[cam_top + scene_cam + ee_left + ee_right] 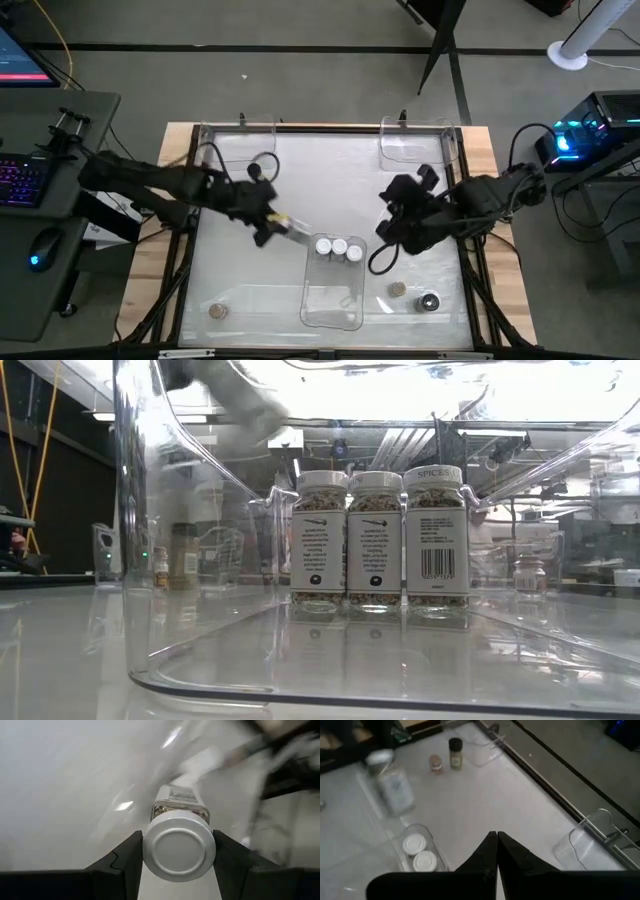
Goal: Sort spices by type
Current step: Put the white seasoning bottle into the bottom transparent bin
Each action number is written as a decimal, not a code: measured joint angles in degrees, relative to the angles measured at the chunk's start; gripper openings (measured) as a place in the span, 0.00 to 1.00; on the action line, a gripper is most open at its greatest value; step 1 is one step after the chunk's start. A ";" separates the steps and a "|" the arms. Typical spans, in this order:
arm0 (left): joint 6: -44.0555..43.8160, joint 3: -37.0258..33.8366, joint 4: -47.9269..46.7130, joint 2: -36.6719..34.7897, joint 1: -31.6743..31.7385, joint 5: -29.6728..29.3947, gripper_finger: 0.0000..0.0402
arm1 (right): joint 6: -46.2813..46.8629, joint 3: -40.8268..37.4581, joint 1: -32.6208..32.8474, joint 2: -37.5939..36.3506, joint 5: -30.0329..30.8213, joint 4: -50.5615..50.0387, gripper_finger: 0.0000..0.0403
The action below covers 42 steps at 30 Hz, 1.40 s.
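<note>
I should release the white-capped jar from my left gripper in the middle tray (326, 264), just in front of the row's closest jar.
My left gripper (272, 226) is left of the middle clear tray (331, 318) and is shut on a white-capped spice jar (292, 231), which shows blurred in the low view (232, 400) and the right wrist view (395, 787). Three white-capped jars (339, 248) stand upright in a row at the tray's far end (375, 540). A tan-capped jar (397, 290) and a dark-capped jar (430, 302) stand near the right front, and another tan-capped one (217, 312) near the left front. My right gripper (388, 236) is shut, touches nothing and is right of the tray (496, 838). My left gripper pinches the jar at its white cap (179, 847), one finger (131, 854) on each side of it. The jar lies tilted, its cap toward the wrist and its bottom toward the middle tray. It is lifted clear of the table, above the tray's left wall.
Clear trays stand at the table's far left (240, 138) and far right (415, 140). Two more small jars (446, 757) show in the right wrist view. A raised frame rims the white table (330, 128).
</note>
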 joint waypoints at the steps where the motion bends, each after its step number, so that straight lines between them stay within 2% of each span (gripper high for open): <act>1: 0.93 0.02 4.25 1.15 -1.18 0.11 0.41 | -0.06 0.00 -0.22 -0.39 0.22 0.00 0.00; 3: 4.18 0.14 11.27 3.47 -3.18 1.64 0.41 | -0.10 0.00 -0.82 -0.90 0.32 0.00 0.00; 6: 10.00 4.70 14.50 8.19 -4.90 3.59 0.41 | -0.22 0.00 -1.64 -1.13 -0.15 0.02 0.00; 9: 17.47 12.23 9.35 13.89 -5.92 2.99 0.41 | -1.24 0.00 -2.37 -1.26 -2.35 0.00 0.00; 14: 28.93 24.19 -5.50 24.22 -6.73 -1.72 0.41 | -1.28 0.00 -3.02 -1.26 -4.98 0.00 0.00; 19: 33.59 30.79 -12.05 32.35 -7.51 -2.74 0.41 | -1.03 0.00 -3.10 -1.26 -5.33 0.00 0.00; 23: 34.81 32.20 -11.98 35.71 -8.70 -2.75 0.41 | -1.01 0.00 -3.08 -1.26 -5.79 0.00 0.00; 30: 34.60 32.20 -18.69 39.24 -7.91 -3.95 0.41 | -1.01 0.00 -3.08 -1.26 -6.82 0.02 0.00; 42: 37.52 32.22 -18.70 42.19 -7.12 -4.28 0.44 | -0.55 0.00 -3.08 -1.26 -7.00 0.22 0.00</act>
